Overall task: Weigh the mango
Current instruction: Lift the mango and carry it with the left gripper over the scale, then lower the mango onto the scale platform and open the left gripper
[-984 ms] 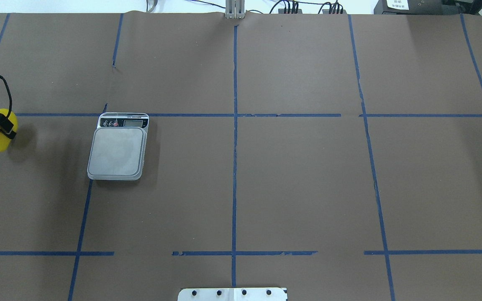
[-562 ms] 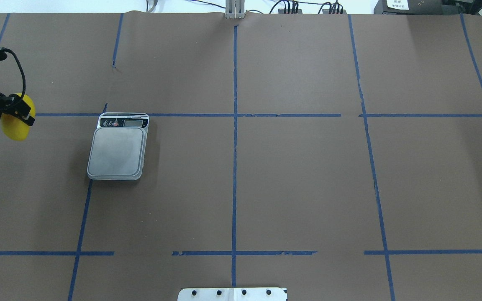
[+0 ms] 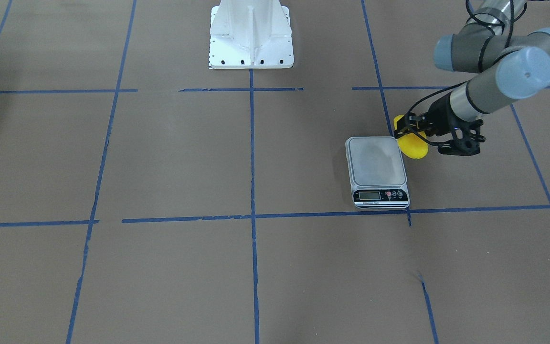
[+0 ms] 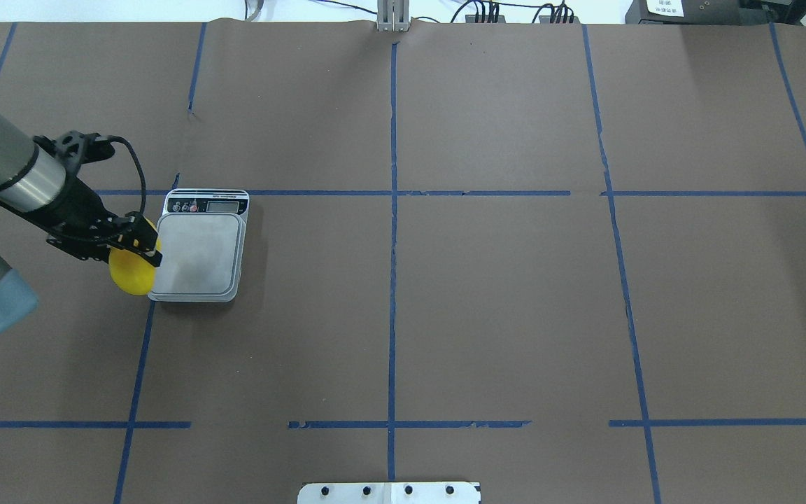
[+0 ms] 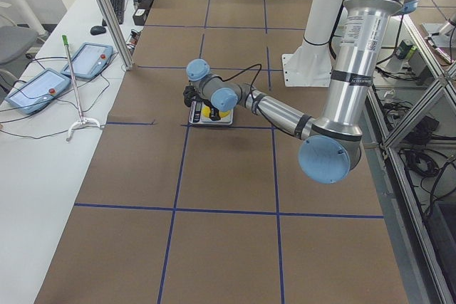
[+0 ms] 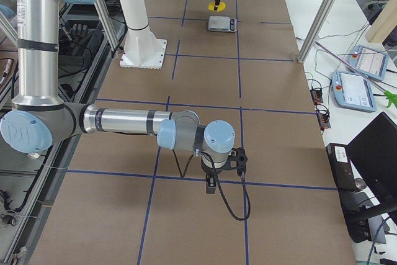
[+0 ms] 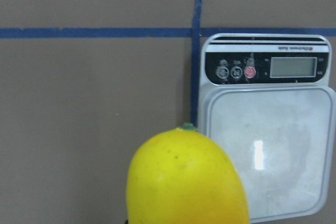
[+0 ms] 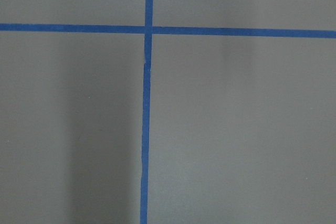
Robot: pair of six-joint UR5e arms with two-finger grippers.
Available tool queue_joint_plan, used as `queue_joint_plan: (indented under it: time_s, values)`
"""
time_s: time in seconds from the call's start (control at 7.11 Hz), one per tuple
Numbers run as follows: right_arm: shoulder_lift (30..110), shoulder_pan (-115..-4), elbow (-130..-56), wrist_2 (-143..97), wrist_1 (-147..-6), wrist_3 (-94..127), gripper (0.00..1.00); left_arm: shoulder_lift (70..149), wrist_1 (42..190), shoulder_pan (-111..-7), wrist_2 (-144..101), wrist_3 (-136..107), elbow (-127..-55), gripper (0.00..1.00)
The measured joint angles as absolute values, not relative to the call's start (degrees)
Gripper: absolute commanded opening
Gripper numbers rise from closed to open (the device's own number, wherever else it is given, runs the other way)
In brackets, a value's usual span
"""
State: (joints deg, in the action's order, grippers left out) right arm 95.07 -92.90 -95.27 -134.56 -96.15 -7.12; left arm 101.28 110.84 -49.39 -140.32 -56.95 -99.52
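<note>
My left gripper is to put the mango down. Next, I set it on the middle of the scale's grey platform point(image 3: 382, 160) point(image 7: 257, 156) with that gripper.
The mango point(image 4: 130, 274) is bright yellow and hangs in my left gripper point(image 4: 136, 243), which is shut on it above the table. It sits just off the left edge of the scale point(image 4: 196, 253), a grey platform with a display and buttons at its far end. In the front-facing view the mango point(image 3: 412, 147) overlaps the scale's point(image 3: 376, 162) right rear corner. In the left wrist view the mango point(image 7: 186, 182) fills the lower middle and the scale point(image 7: 268, 161) lies to its right. My right gripper point(image 6: 214, 178) shows only in the exterior right view, over bare table; I cannot tell its state.
Brown paper with blue tape lines point(image 4: 392, 210) covers the table. The white robot base point(image 3: 251, 38) stands at the robot's side. The right wrist view shows only paper and a tape cross point(image 8: 148, 29).
My left gripper has carried the mango rightward from the table's left edge to the scale's left side. The scale has not moved.
</note>
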Motion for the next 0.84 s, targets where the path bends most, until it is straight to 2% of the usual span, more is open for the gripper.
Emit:
queue_joint_plan:
  time_s: [0.42, 0.84]
  values:
    - [95.1, -92.9, -95.3, -134.6, -96.2, -7.1, 1.00, 105.4, 116.0, -46.4, -140.0, -62.4, -94.7, 0.00]
    - [95.1, -92.9, -95.3, -134.6, -96.2, -7.1, 1.00, 106.8, 116.2, -46.8, -138.6, -62.5, -92.9, 0.00]
